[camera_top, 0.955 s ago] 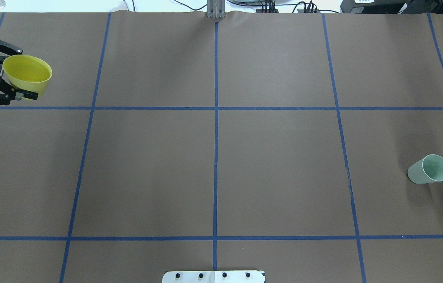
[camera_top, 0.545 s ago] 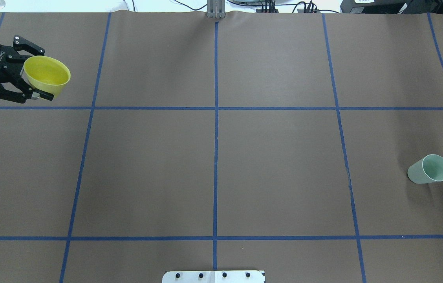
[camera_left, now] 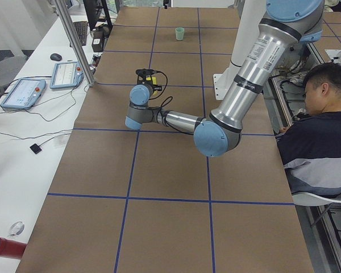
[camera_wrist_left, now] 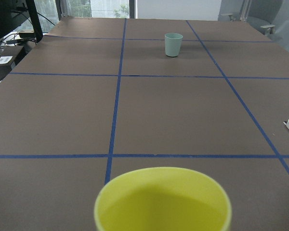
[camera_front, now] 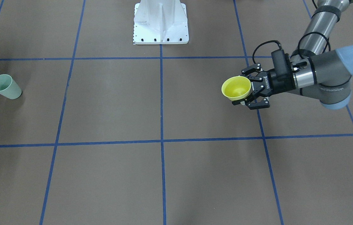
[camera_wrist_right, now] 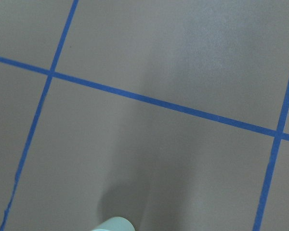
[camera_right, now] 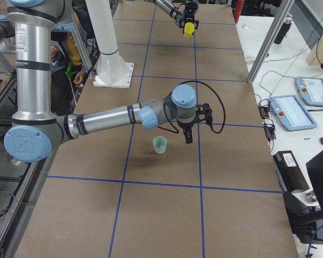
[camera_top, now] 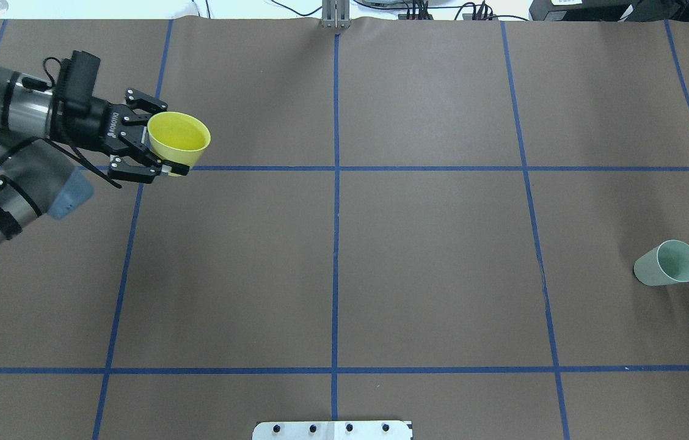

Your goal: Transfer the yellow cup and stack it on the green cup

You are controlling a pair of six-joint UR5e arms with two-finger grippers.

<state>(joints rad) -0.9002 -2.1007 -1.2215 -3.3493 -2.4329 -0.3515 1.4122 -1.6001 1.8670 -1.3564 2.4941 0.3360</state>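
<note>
The yellow cup will pass from my left gripper into my right gripper over the blue line (camera_front: 164,73) by the white base plate.
My left gripper (camera_top: 166,144) is shut on the yellow cup (camera_top: 179,138), holding it upright above the table at the far left; it also shows in the front view (camera_front: 236,87) and fills the bottom of the left wrist view (camera_wrist_left: 163,202). The green cup (camera_top: 667,263) stands upright on the table at the near right, far from the yellow one (camera_front: 6,87) (camera_wrist_left: 173,44). My right gripper (camera_right: 189,137) hangs just beside and above the green cup (camera_right: 160,144); it is open. The right wrist view shows only the green cup's rim (camera_wrist_right: 113,224).
Brown table cover with a blue tape grid (camera_top: 335,168). The white robot base plate (camera_front: 161,25) sits at the robot's table edge. A seated operator (camera_left: 324,131) is beside the table. An aluminium post (camera_left: 74,40) and tablets (camera_left: 23,91) stand at the far side.
My left arm has moved to the right in the overhead view, carrying the yellow cup toward the table's middle. The green cup has not moved.
</note>
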